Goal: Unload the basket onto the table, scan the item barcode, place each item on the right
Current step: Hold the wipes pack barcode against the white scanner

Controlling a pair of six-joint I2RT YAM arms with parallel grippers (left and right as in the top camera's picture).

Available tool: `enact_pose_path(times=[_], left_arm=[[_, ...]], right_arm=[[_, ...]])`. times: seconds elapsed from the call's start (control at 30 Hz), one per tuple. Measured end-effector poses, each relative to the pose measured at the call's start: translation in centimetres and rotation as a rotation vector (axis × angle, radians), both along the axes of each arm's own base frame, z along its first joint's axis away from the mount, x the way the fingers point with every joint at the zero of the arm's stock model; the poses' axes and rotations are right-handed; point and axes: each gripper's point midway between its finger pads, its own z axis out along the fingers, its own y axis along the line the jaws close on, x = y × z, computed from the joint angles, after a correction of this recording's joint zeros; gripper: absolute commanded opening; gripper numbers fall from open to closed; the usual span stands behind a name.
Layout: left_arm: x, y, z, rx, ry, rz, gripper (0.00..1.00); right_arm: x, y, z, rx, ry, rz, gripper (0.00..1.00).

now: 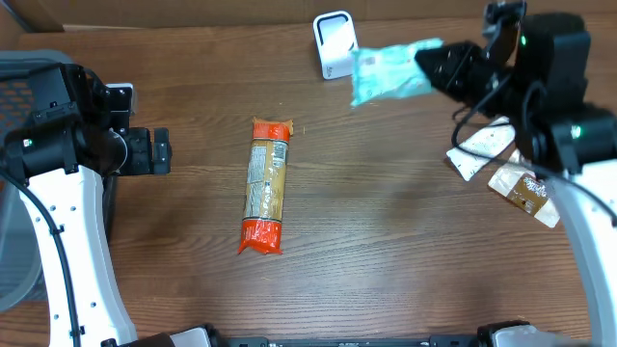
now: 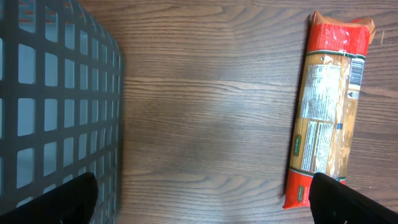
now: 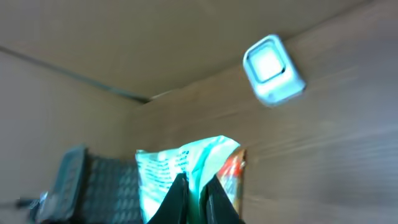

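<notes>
Next, my right gripper releases the light teal packet between the white packet and the brown packet (image 1: 491,185).
My right gripper (image 1: 439,69) is shut on a light teal packet (image 1: 388,72), held in the air just right of the white barcode scanner (image 1: 334,43) at the table's back edge. In the right wrist view the teal packet (image 3: 171,171) is pinched between the dark fingers (image 3: 177,199), and the scanner (image 3: 272,70) shows up ahead, blurred. My left gripper (image 1: 162,150) stands open at the left, low over bare wood; its fingertips (image 2: 78,196) are far apart with nothing between them.
An orange-and-red pasta packet (image 1: 265,185) lies lengthwise mid-table, also in the left wrist view (image 2: 326,106). A grey mesh basket (image 2: 56,106) stands at the far left. White and brown packets (image 1: 501,164) lie under the right arm.
</notes>
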Motion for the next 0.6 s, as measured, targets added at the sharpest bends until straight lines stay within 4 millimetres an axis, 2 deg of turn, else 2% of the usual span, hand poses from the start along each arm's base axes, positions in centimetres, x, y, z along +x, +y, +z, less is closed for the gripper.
enact_pose_path(times=[0.1,0.17,0.27,0.33,0.47,0.6], left_arm=[[0.0,0.0,0.0,0.001,-0.001,0.000,1.00],[0.0,0.0,0.0,0.001,-0.001,0.000,0.99],[0.0,0.0,0.0,0.001,-0.001,0.000,1.00],[0.0,0.0,0.0,0.001,-0.001,0.000,1.00],[0.0,0.0,0.0,0.001,-0.001,0.000,1.00],[0.0,0.0,0.0,0.001,-0.001,0.000,1.00]], right_arm=[[2.2,0.1,0.6,-0.109,-0.012,-0.022,0.04],[4.3,1.0,1.3,-0.198,-0.059,-0.029,0.04],[7.5,3.1,1.1,-0.361,-0.158,-0.042,0.04],[9.4,4.6,0.0,-0.476,-0.223,-0.049,0.04],[13.4,7.5,-3.4,-0.760,-0.349,-0.068,0.04],[16.1,9.0,-5.9,-1.002,-0.452,-0.053,0.04]])
